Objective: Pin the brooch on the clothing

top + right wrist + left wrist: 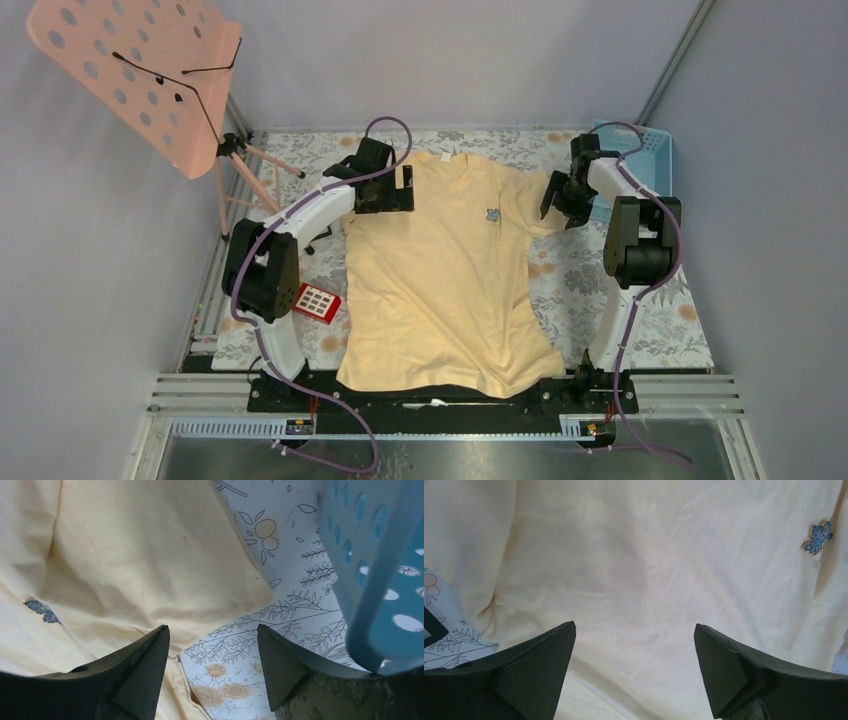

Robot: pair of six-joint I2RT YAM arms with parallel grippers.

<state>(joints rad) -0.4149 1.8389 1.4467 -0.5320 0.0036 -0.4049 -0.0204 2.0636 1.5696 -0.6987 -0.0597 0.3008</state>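
Observation:
A fold bunches the T-shirt beside the brooch, so next my right gripper takes the sleeve [252, 565] by its hem and draws the sleeve toward the basket.
The pale yellow T-shirt [440, 280] lies flat on the table, neck at the far end. The small blue-silver brooch [492, 214] sits on its chest right of the neck; it also shows in the left wrist view [818, 538] and the right wrist view [42, 611]. My left gripper [397, 190] is open and empty over the shirt's left shoulder [634, 580]. My right gripper [557, 198] is open and empty over the right sleeve edge [150, 560], apart from the brooch.
A flowered tablecloth [640, 300] covers the table. A light blue perforated basket [645, 150] stands at the far right, close to my right gripper [380, 580]. A red keypad toy [317, 302] lies left of the shirt. A pink music stand [140, 70] rises at far left.

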